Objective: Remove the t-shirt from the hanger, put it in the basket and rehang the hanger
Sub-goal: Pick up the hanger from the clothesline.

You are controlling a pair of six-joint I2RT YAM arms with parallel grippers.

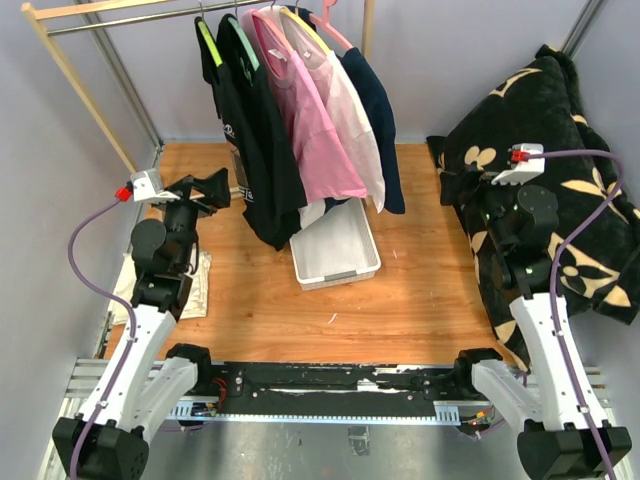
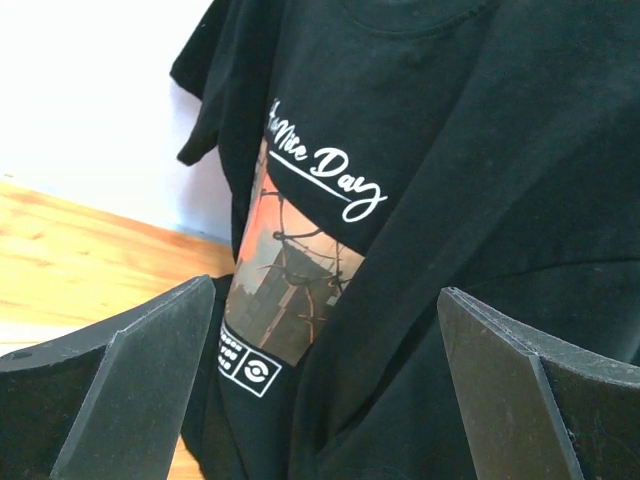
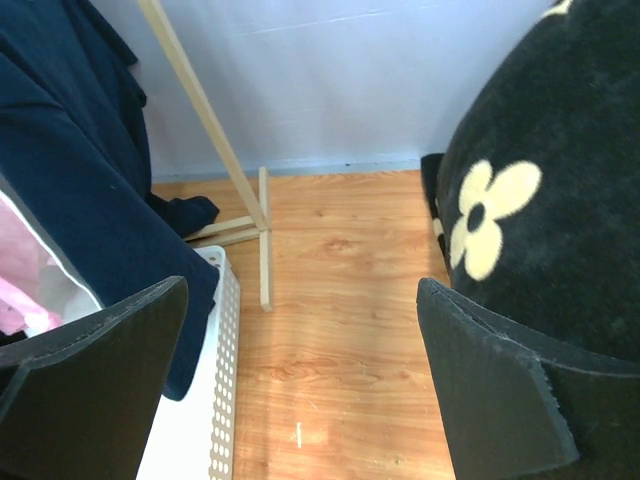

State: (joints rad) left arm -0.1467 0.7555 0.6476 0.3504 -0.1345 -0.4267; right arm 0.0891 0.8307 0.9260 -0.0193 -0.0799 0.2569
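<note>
The right gripper will close on the upper sleeve (image 1: pixel 368 81) of the navy t-shirt, just under the end of the pink hanger.
Several t-shirts hang on hangers from the rail (image 1: pixel 140 17): a black printed t-shirt (image 1: pixel 262 160) at the left, a pink one (image 1: pixel 310 130), a pale one and a navy one (image 1: pixel 380 110). My left gripper (image 1: pixel 218 187) is open just left of the black t-shirt, level with its lower half. In the left wrist view the black t-shirt (image 2: pixel 420 200) with white script and a picture print fills the frame between my open fingers (image 2: pixel 150 390). My right gripper (image 1: pixel 462 182) is open and empty at the right, over the wooden floor (image 3: pixel 350 330).
A white perforated basket (image 1: pixel 335 250) sits on the floor under the shirts; it also shows in the right wrist view (image 3: pixel 200 400). A black cushion with cream flowers (image 1: pixel 560 170) fills the right side. A pale cloth (image 1: pixel 195 285) lies by the left arm. The rack's wooden leg (image 3: pixel 215 140) stands behind.
</note>
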